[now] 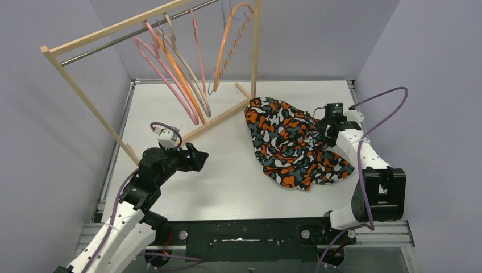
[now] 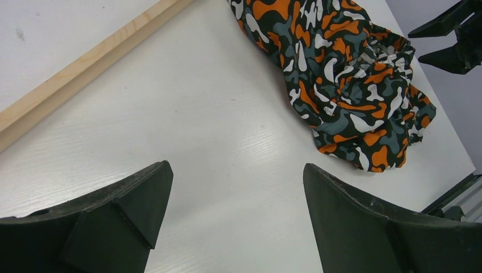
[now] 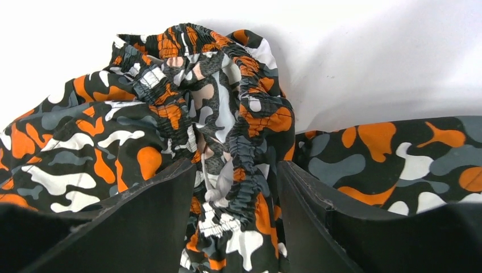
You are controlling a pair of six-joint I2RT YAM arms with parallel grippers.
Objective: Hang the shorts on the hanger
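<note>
The loose end of the camouflage shorts' waistband (image 2: 348,77) is across from my right gripper. My left gripper should go there next and close on it.
The camouflage shorts (image 1: 293,145) lie crumpled on the right half of the white table (image 1: 227,182). My right gripper (image 1: 325,132) is at their right edge. In the right wrist view its fingers (image 3: 236,168) are still open around the bunched elastic waistband (image 3: 250,153), which stands up between them. My left gripper (image 1: 200,158) hovers over bare table at centre left, open and empty (image 2: 236,168), with the shorts (image 2: 352,85) ahead of it. The thick pink hanger (image 1: 170,85) hangs on the rack among the other hangers.
A wooden clothes rack (image 1: 85,96) stands at the back left, and its base beam (image 2: 85,65) runs diagonally across the table. Orange and thin pink hangers (image 1: 227,45) hang on its rail. Grey walls close in both sides.
</note>
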